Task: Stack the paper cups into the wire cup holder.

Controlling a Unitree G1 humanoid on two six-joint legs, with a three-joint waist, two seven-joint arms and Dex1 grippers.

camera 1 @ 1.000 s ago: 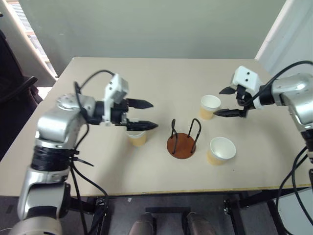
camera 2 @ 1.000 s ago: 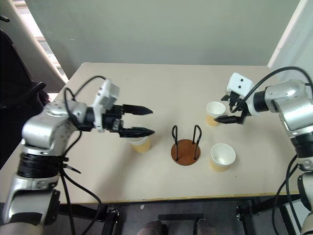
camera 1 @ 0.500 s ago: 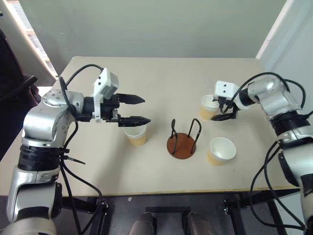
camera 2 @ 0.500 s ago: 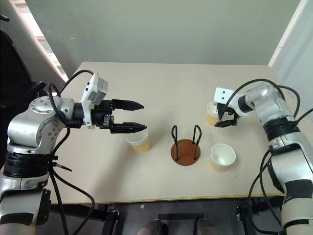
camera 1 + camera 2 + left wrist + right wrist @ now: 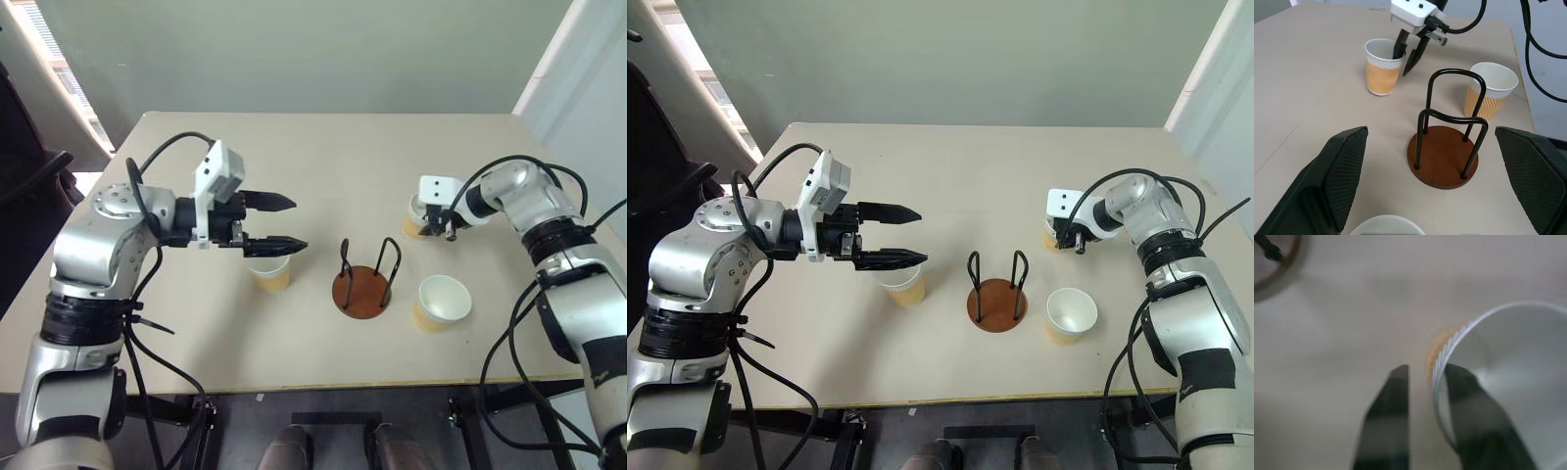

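My right gripper's fingers are still open around the paper cup's rim. Next, I need to close them on it, then set the cup down on the wire cup holder's brown disc (image 5: 361, 294), between the holder's black arches.
The wire cup holder (image 5: 363, 290), a brown disc with two black arches, stands mid-table with nothing in it. Three paper cups stand upright around it. One cup (image 5: 271, 273) sits left of the holder, just below my open left gripper (image 5: 300, 224), which hovers level and points toward the holder. A second cup (image 5: 442, 301) stands right of the holder. The third cup (image 5: 1382, 68) is behind it at the right. My right gripper (image 5: 1401, 64) is still open around that cup's wall (image 5: 1508, 357), one finger inside and one outside.
The beige table (image 5: 294, 147) has open room at the back and left. Its front edge (image 5: 323, 382) runs close in front of the front cup. Black cables hang from both arms. A dark chair (image 5: 29, 176) stands off the table's left side.
My right gripper came down and toward the back right cup, with its open fingers going over the cup's near wall. The left gripper stayed open above the left cup.
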